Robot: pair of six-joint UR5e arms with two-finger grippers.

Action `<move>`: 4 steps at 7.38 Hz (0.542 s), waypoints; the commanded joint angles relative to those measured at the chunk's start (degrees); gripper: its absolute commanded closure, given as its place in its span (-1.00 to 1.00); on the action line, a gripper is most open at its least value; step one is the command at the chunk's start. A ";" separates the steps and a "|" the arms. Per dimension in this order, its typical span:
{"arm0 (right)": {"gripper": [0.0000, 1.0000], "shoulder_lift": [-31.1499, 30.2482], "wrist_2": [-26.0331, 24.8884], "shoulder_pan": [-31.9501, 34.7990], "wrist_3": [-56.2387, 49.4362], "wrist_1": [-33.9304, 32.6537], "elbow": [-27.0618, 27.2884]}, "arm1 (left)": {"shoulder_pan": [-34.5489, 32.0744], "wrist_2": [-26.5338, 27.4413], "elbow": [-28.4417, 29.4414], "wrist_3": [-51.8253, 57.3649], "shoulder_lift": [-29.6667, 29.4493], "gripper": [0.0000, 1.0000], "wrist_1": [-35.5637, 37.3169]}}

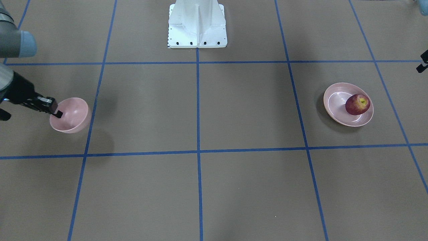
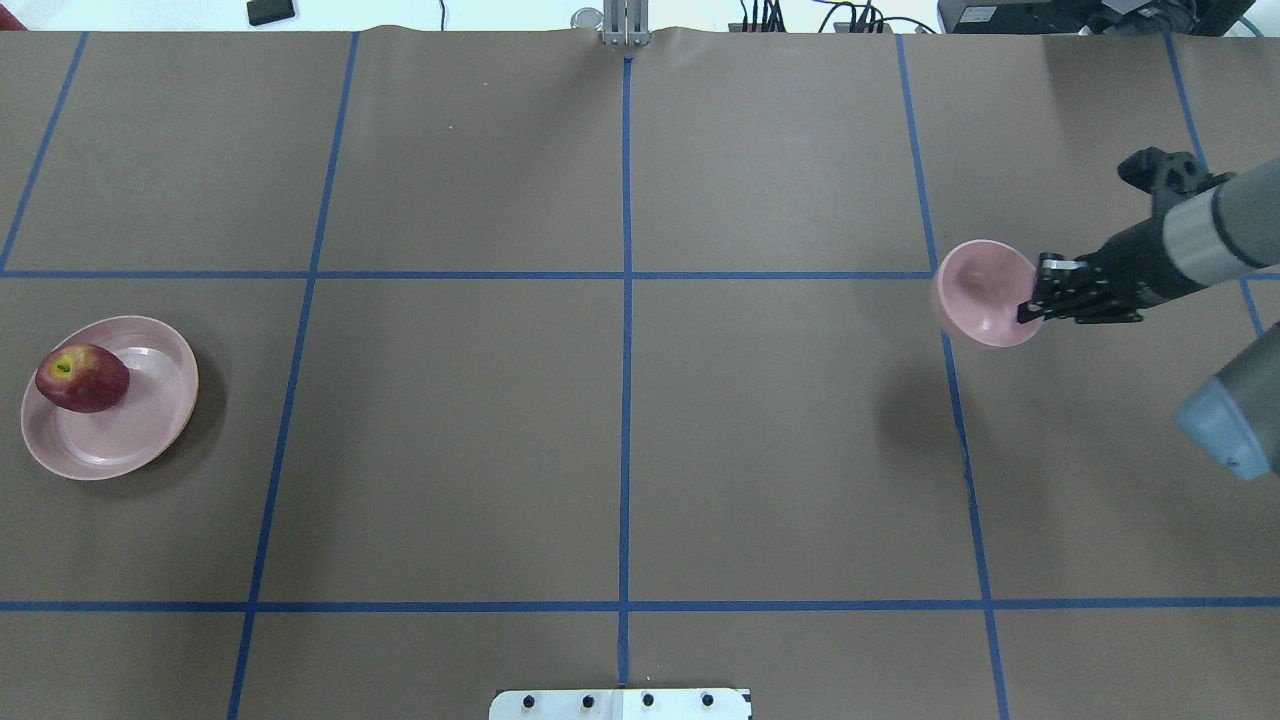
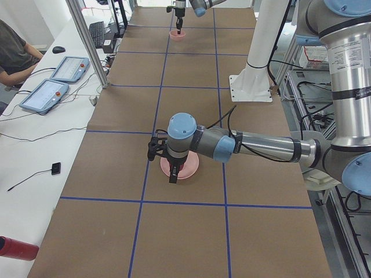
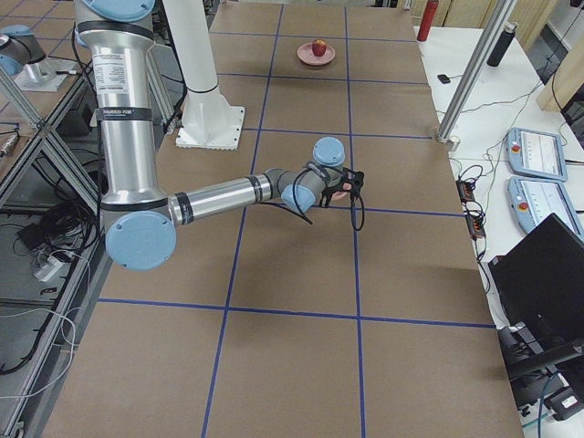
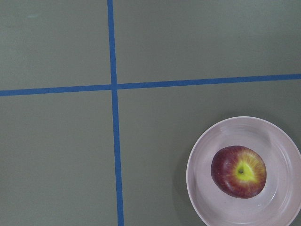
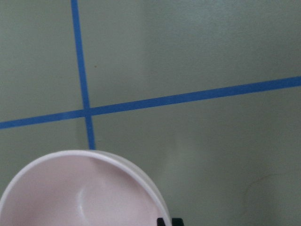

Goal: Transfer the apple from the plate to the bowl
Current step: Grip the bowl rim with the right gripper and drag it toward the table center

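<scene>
My right gripper will put the pink bowl down on the middle blue tape crossing (image 1: pixel 197 148), out from the white stand.
The dark red apple (image 2: pixel 82 378) lies on the left part of the wide pale pink plate (image 2: pixel 150 420), which sits on the table; both also show in the left wrist view, apple (image 5: pixel 238 171) and plate (image 5: pixel 202 160). My right gripper (image 2: pixel 1032 305) is shut on the rim of the small pink bowl (image 2: pixel 980 290) and holds it tilted above the table, its shadow apart from it. The bowl (image 1: pixel 72 113) shows the same in the front view. My left gripper (image 3: pixel 172 174) hangs high near the plate; I cannot tell whether it is open or shut.
A white post (image 1: pixel 197 25) stands at the table's middle edge. Blue tape lines (image 2: pixel 625 275) divide the brown tabletop. An operator (image 3: pixel 14 55) and tablets (image 3: pixel 55 81) are at a side desk.
</scene>
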 commanded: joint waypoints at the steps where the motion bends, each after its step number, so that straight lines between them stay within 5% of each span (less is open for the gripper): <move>1: 1.00 16.81 -16.08 -14.02 15.86 -13.86 1.17 | 0.00 0.00 0.23 0.00 0.03 -0.96 0.08; 2: 1.00 25.53 -17.47 -16.24 16.51 -25.82 0.65 | 0.09 0.00 0.40 0.00 0.03 -0.96 0.08; 3: 1.00 28.40 -17.31 -16.18 16.86 -25.94 -3.10 | 0.09 0.00 0.75 0.00 0.03 -0.96 0.17; 4: 1.00 31.83 -17.22 -16.00 19.04 -18.11 -12.10 | 0.00 0.00 1.19 0.17 0.03 -0.96 0.17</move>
